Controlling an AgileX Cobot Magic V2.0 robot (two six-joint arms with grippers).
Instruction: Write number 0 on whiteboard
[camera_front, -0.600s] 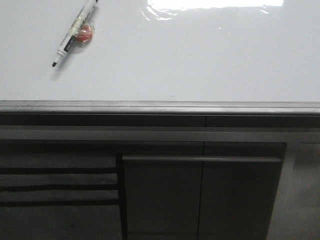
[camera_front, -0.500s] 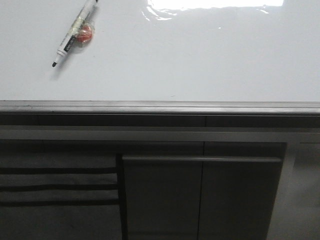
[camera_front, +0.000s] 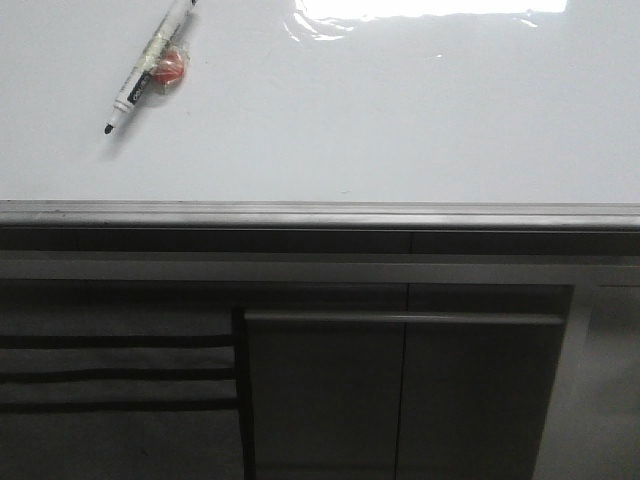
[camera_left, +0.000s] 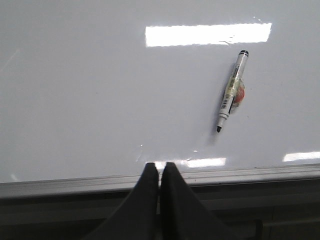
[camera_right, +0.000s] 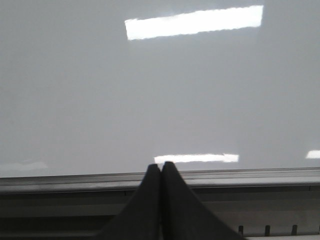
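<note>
My left gripper is to close on the body of the marker pen (camera_front: 129, 97) (camera_left: 224, 109), between the pen's black tip and the small red-orange object.
The whiteboard (camera_front: 400, 110) is glossy white with a grey metal rim (camera_front: 320, 213) along its near edge. No number 0 shows on it in any view. A white marker pen (camera_front: 150, 62) with a black tip lies uncapped on the board at the far left, beside a small red-orange object (camera_front: 170, 68). The pen also shows in the left wrist view (camera_left: 231, 96). My left gripper (camera_left: 160, 165) is shut and empty over the board's near rim, well short of the pen. My right gripper (camera_right: 161, 165) is shut and empty over the rim too. Neither gripper shows in the front view.
Grey cabinet panels (camera_front: 400, 390) with a horizontal handle bar (camera_front: 400, 318) stand below the board's near rim. Bright ceiling-light glare (camera_front: 430, 10) lies on the far part of the board.
</note>
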